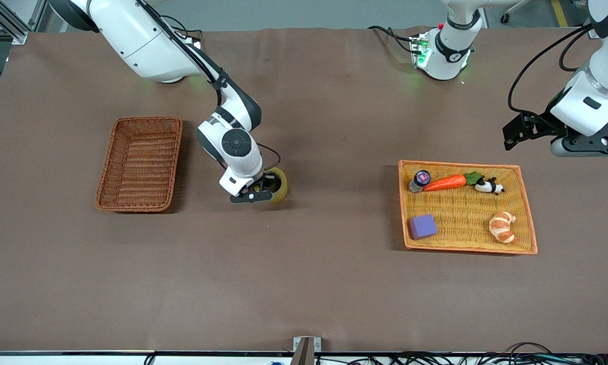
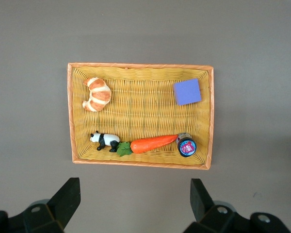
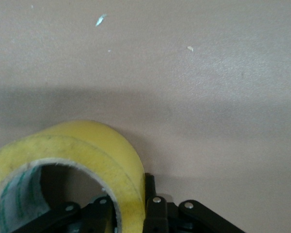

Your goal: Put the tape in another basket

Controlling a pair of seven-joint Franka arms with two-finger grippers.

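Observation:
My right gripper will drop the tape inside the reddish-brown wicker basket (image 1: 150, 165), near the basket's long side that faces the tray.
The tape (image 1: 279, 184), a thick yellowish roll, is held flat, its hole facing up, low over the table's middle, between the basket and the yellow tray. My right gripper (image 1: 270, 189) is shut on its wall, one finger inside the ring and one outside. The right wrist view shows the roll (image 3: 94, 150) filling the gripper (image 3: 129, 212). The dark reddish-brown wicker basket (image 1: 140, 163) lies empty toward the right arm's end. My left gripper (image 1: 512, 136) is open and empty, waiting in the air by the tray's edge nearest the robots; its fingers (image 2: 67, 198) stand wide apart.
The yellow-orange woven tray (image 1: 466, 213) toward the left arm's end holds a carrot (image 1: 444, 183), a small bottle (image 1: 419, 180), a panda toy (image 1: 489, 186), a croissant (image 1: 502, 226) and a purple block (image 1: 423, 226). The tray also shows in the left wrist view (image 2: 140, 111).

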